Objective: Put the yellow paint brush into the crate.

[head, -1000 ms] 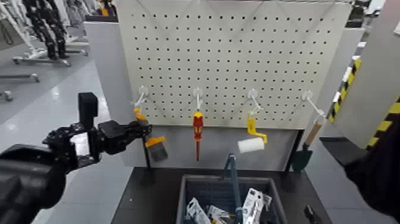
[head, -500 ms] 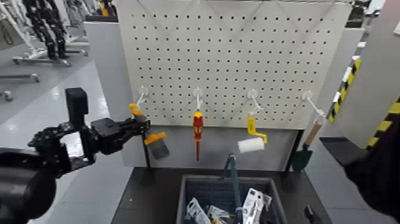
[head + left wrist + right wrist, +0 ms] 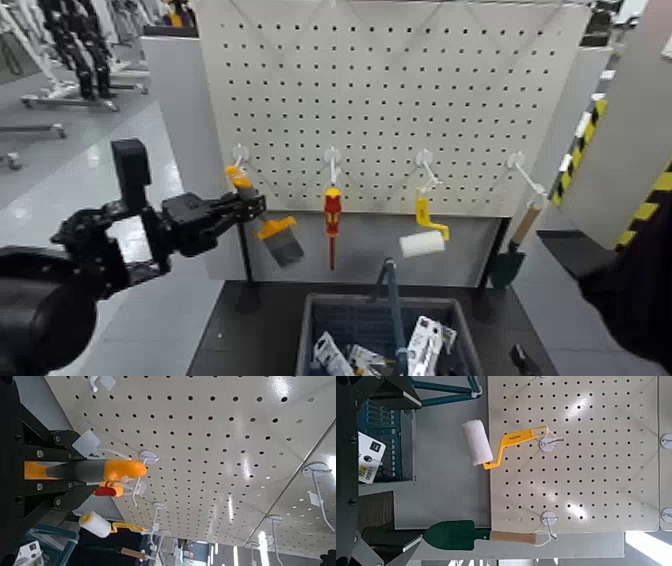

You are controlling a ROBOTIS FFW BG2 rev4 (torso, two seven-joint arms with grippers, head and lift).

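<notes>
Next, I let go of the yellow paint brush, hanging tilted by the pegboard, with my left gripper on the white printed packages in the crate (image 3: 338,343), below the hanging screwdriver.
My left gripper (image 3: 243,207) is shut on the yellow paint brush (image 3: 277,230) at the left end of the white pegboard (image 3: 400,90). The brush hangs tilted, with its handle top just under the leftmost hook (image 3: 239,155) and its grey bristles down and to the right. In the left wrist view the orange handle (image 3: 120,469) lies clamped in my left gripper (image 3: 79,471), its end beside a hook. The dark grey crate (image 3: 312,312) with an upright handle bar (image 3: 389,290) sits below, at the bottom middle. My right gripper (image 3: 407,463) is open and empty, off to the right.
A red-and-yellow screwdriver (image 3: 331,215), a yellow-handled white paint roller (image 3: 424,238) and a green trowel (image 3: 508,264) hang on the pegboard. White printed packages (image 3: 425,345) lie in the crate. The crate stands on a dark table (image 3: 240,335). Open floor lies to the left.
My left gripper has shifted a little up and to the right with the brush. The brush now tilts more, its bristles swung to the right. The right arm has not moved.
</notes>
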